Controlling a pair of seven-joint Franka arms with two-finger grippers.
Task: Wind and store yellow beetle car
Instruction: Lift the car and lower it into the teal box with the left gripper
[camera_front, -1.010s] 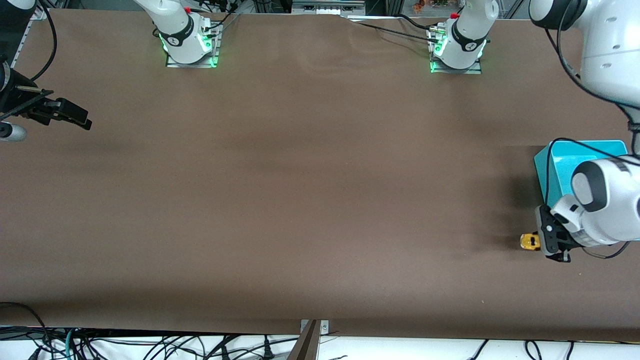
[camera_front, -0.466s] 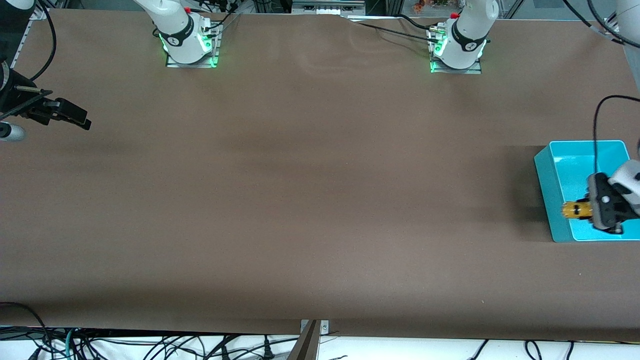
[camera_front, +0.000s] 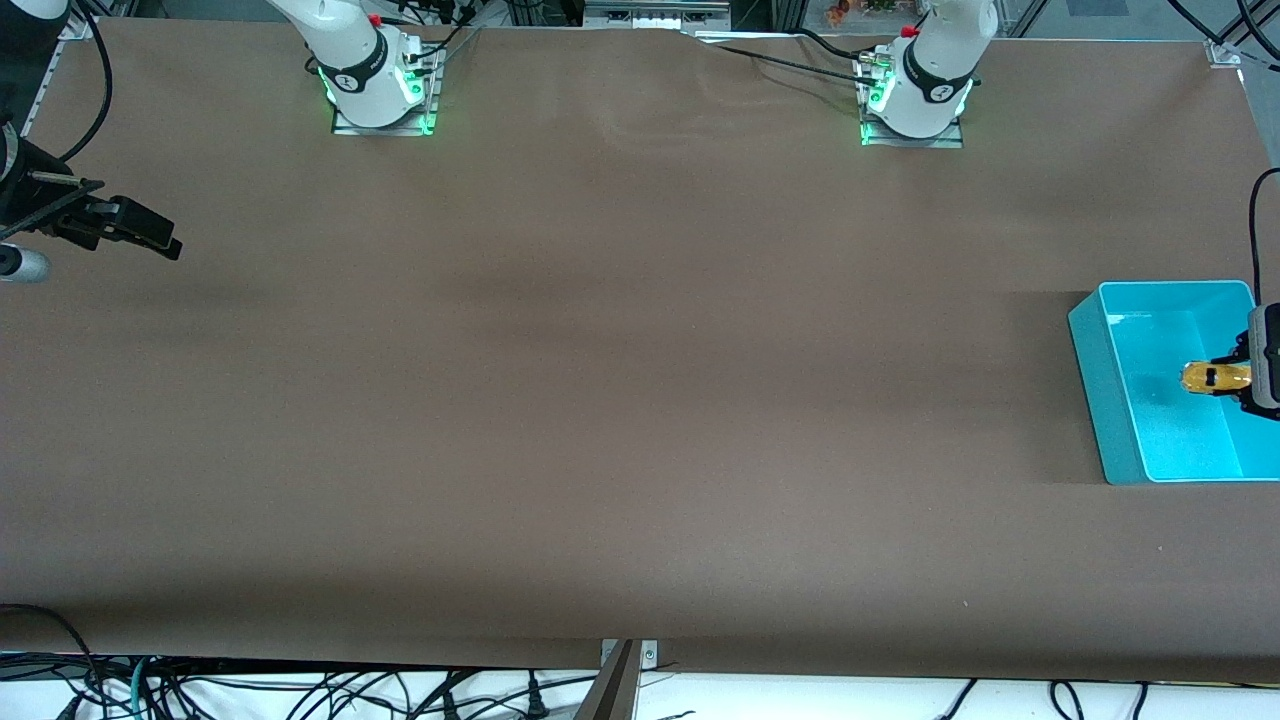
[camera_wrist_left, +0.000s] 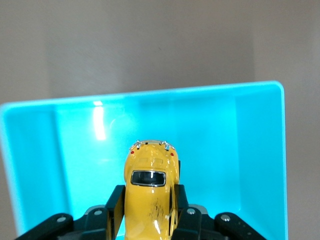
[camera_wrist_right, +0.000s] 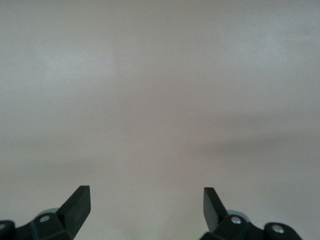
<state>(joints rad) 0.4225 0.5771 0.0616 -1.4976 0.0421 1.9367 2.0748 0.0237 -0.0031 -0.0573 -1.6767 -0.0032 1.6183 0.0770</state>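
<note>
The robot's left gripper needs to release the yellow beetle car inside the teal bin (camera_front: 1152, 365) (camera_wrist_left: 172, 161), next to the bin's side that faces the middle of the table.
The yellow beetle car (camera_front: 1213, 378) hangs over the inside of the teal bin (camera_front: 1092, 362), which stands at the left arm's end of the table. My left gripper (camera_front: 1236, 378) is shut on the car's sides. In the left wrist view the car (camera_wrist_left: 151, 175) sticks out from between the black fingers (camera_wrist_left: 116, 205), with the bin's floor and walls (camera_wrist_left: 250, 150) below it. My right gripper (camera_front: 160, 238) waits open over the right arm's end of the table; its wrist view shows the open gripper (camera_wrist_right: 146, 192) with only bare table between its tips.
The brown table (camera_front: 640, 400) stretches wide between the two grippers. Both arm bases (camera_front: 380, 85) (camera_front: 915, 90) stand along the edge farthest from the front camera. Cables (camera_front: 300, 690) hang below the edge nearest that camera.
My left gripper has lifted the car from the table beside the bin's nearer corner and carried it over the bin's inside. The right arm has not moved.
</note>
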